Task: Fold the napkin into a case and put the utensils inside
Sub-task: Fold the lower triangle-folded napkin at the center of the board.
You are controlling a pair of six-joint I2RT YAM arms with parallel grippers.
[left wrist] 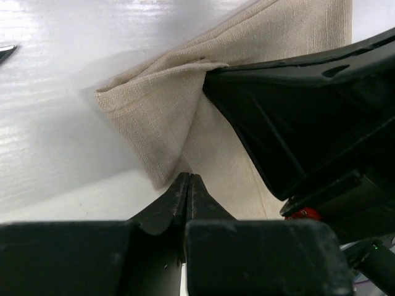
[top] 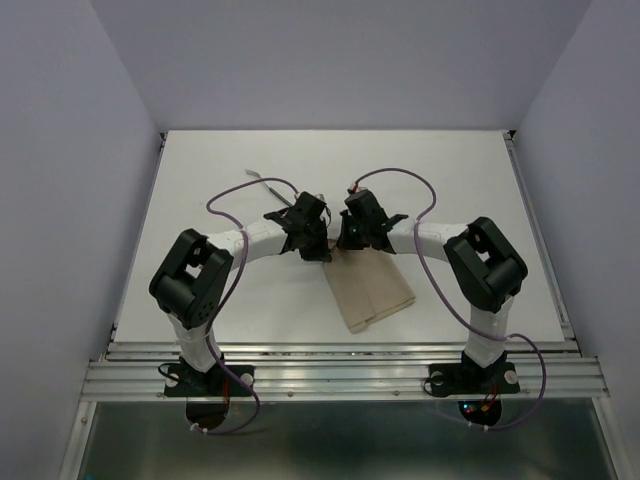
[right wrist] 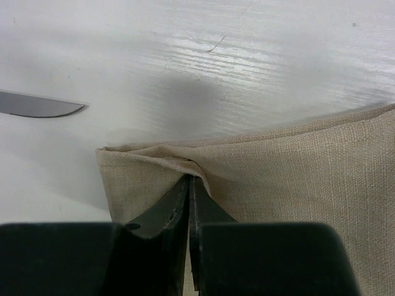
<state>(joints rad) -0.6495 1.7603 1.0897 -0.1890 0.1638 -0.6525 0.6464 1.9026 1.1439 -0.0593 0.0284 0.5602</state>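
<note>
My left gripper is closed at the side fold of the napkin, below the napkin's opening, so I should open it, back away and grab the napkin's top edge [left wrist: 139, 84] close to its corner.
The beige napkin [top: 368, 290] lies folded into an oblong at the table's middle, running from near right to far left. Both grippers meet at its far end. My left gripper [left wrist: 188, 177] is shut, with a raised flap of the napkin [left wrist: 154, 117] drawn to its tips. The right gripper [right wrist: 190, 180] is shut on the puckered top edge of the napkin [right wrist: 296, 172]. In the top view the left gripper [top: 318, 250] and the right gripper [top: 345, 240] are almost touching. A silvery knife [right wrist: 40, 105] lies on the table beyond the cloth, and a utensil [top: 258, 178] shows at the far left.
Purple cables [top: 420, 190] loop over both arms above the white table [top: 480, 170]. The table's raised side rails [top: 540, 230] and a metal frame [top: 340, 375] along the near edge bound the surface.
</note>
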